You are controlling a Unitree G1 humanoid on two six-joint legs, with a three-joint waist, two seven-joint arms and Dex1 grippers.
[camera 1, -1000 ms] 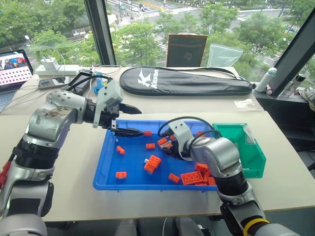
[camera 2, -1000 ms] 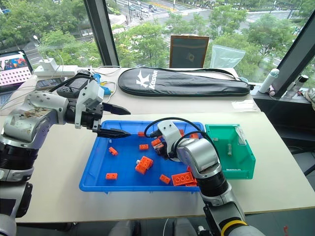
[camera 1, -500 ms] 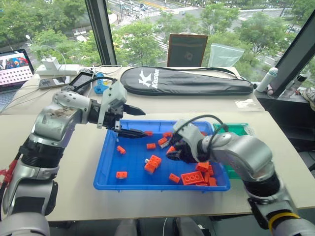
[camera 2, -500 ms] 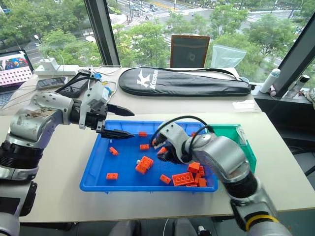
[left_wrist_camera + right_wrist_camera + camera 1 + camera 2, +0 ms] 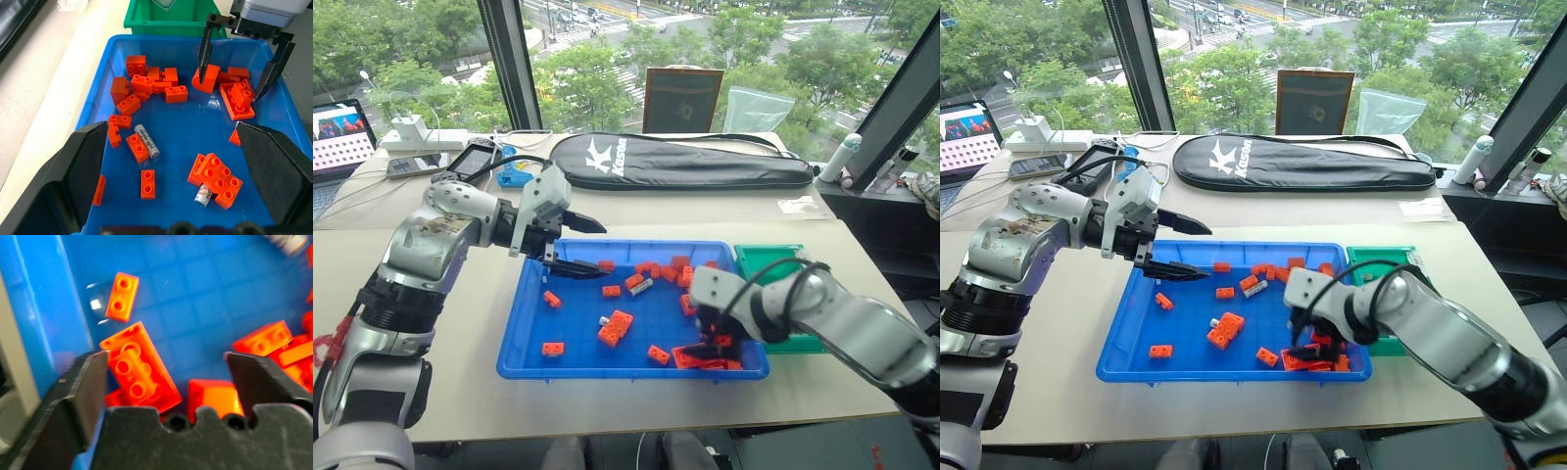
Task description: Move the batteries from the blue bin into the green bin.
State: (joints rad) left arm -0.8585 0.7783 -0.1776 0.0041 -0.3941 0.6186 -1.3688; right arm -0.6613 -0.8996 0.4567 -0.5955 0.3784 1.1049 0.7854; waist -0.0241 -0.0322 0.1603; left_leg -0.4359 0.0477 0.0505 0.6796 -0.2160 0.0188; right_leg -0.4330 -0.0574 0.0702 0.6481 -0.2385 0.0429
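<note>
Next, my right gripper will go to the silver battery near the blue bin's back and close on the battery's two ends [image 5: 642,287] [image 5: 288,241].
The blue bin [image 5: 578,328] lies mid-table and holds scattered orange bricks [image 5: 617,328]. Two silver batteries lie on its floor, one [image 5: 146,141] near the back and one [image 5: 203,195] against a brick cluster. The green bin [image 5: 773,259] stands at the blue bin's right end, partly behind my right arm. My left gripper [image 5: 590,245] hovers open over the bin's back-left corner, holding nothing. At the front-right corner my right gripper [image 5: 237,73] stands open just above a pile of bricks, empty.
A black racket bag [image 5: 675,162] lies across the back table with a framed picture behind it. A laptop [image 5: 340,137] and cables sit far left, and a white bottle [image 5: 842,157] stands at the right. Bare tabletop surrounds the bins.
My right gripper has pulled back from the middle of the blue bin to its front-right corner, rolled, and opened. A battery now shows where it was. The left gripper has held still.
</note>
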